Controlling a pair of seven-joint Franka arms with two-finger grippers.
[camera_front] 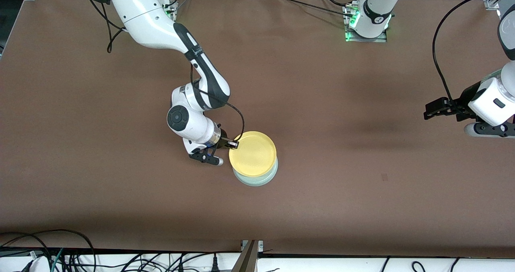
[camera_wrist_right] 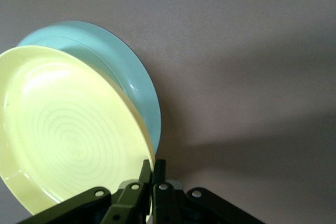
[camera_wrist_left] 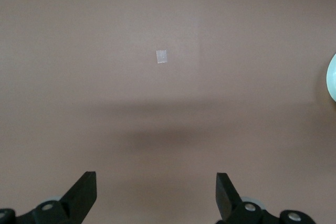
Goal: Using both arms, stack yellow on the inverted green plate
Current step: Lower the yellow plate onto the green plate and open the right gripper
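Next, I release the yellow plate from my right gripper squarely over the middle of the inverted green plate (camera_front: 254, 165) (camera_wrist_right: 84, 103), so that it covers that green plate's rim.
The yellow plate (camera_front: 252, 153) lies face up over the pale green plate (camera_front: 257, 178), whose rim shows beneath it on the side nearer the front camera. My right gripper (camera_front: 234, 144) is shut on the yellow plate's rim at the edge toward the right arm's end. In the right wrist view the fingers (camera_wrist_right: 153, 174) pinch the yellow plate (camera_wrist_right: 68, 135), with the green plate (camera_wrist_right: 121, 69) under it. My left gripper (camera_front: 429, 113) is open and empty, up in the air over bare table at the left arm's end; its fingertips (camera_wrist_left: 86, 187) stand wide apart.
The brown table (camera_front: 362, 151) spreads around the plates. A small pale tape mark (camera_wrist_left: 161, 56) lies on it under the left gripper. Cables run along the table's front edge (camera_front: 60, 252). A sliver of the green plate (camera_wrist_left: 332, 77) shows in the left wrist view.
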